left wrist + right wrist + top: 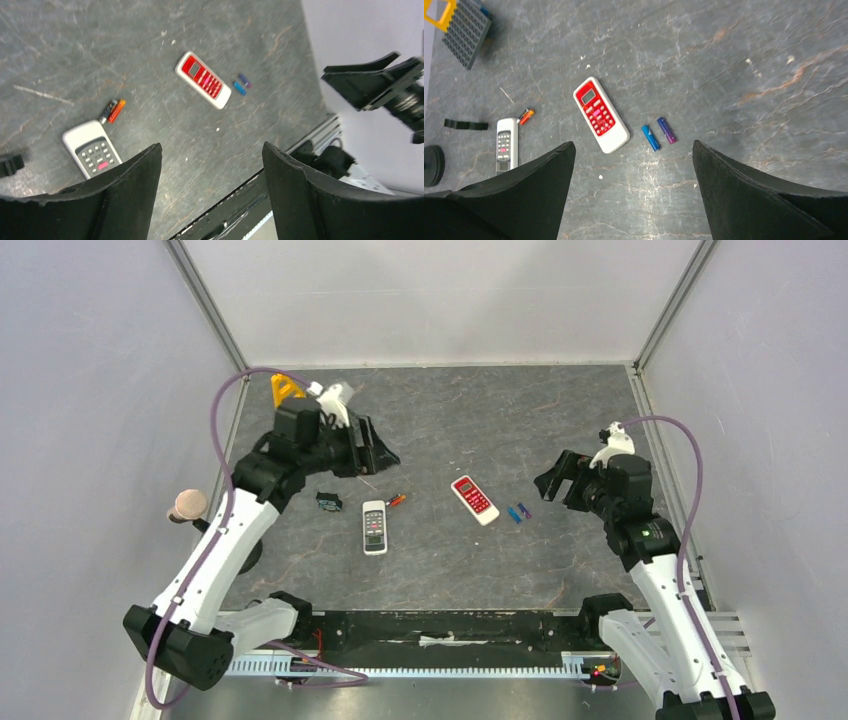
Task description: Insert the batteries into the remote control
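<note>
My right gripper should close on the plain white end (485,513) (612,138) of the red-and-white remote, under the remote's buttons and next to the blue battery.
A red-and-white remote (474,499) (203,79) (601,114) lies face up mid-table. A blue and a purple battery (518,512) (242,84) (658,133) lie just right of it. A white-grey remote (374,527) (91,148) (507,145) lies to its left, with a red-orange battery pair (397,501) (114,110) (526,116) at its upper right. My left gripper (378,452) (211,147) is open, raised at the back left. My right gripper (547,482) (633,145) is open, raised right of the blue-purple pair. Both are empty.
A small black block (329,502) (466,124) lies left of the white-grey remote. A yellow piece (285,388) and a grey studded plate (466,31) sit at the back left. A black disc (433,165) lies near the left edge. A metal rail (420,670) runs along the near edge.
</note>
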Available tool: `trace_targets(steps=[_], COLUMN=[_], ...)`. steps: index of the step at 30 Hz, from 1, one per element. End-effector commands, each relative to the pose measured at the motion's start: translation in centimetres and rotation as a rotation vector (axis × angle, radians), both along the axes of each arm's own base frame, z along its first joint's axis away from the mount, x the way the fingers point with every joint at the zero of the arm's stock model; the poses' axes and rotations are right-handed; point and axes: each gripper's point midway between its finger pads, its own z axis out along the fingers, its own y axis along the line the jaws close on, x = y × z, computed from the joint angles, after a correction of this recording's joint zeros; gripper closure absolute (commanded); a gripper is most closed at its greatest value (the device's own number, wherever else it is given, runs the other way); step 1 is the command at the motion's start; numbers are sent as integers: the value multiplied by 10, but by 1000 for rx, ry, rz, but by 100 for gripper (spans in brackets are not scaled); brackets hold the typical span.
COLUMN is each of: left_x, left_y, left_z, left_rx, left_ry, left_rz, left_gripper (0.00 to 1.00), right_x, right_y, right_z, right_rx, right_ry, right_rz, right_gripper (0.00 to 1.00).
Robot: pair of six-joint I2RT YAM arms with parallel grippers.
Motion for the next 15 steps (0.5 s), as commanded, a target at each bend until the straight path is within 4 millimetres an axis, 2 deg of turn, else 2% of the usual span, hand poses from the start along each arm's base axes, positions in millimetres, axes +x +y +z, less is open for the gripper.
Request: trace_targets(steps=[1,7,12,15], left_x=[-4,-18,-24,-21], left_y=[8,12,21,25], left_z=[-38,-84,-99,-96], left_rx=[141,147,165,177], left_ry=[9,82,94,44], left_rz=[100,168,197,202], left_gripper=[23,24,25,25], right_x=[1,-1,5,15], right_y=[16,41,77,99], right_z=[2,-32,-65,-82], right_rx=[28,-117,-248,-347], right_ry=[-43,27,90,123], right_rz=[38,90,195,276], right_gripper=[8,2,2,2])
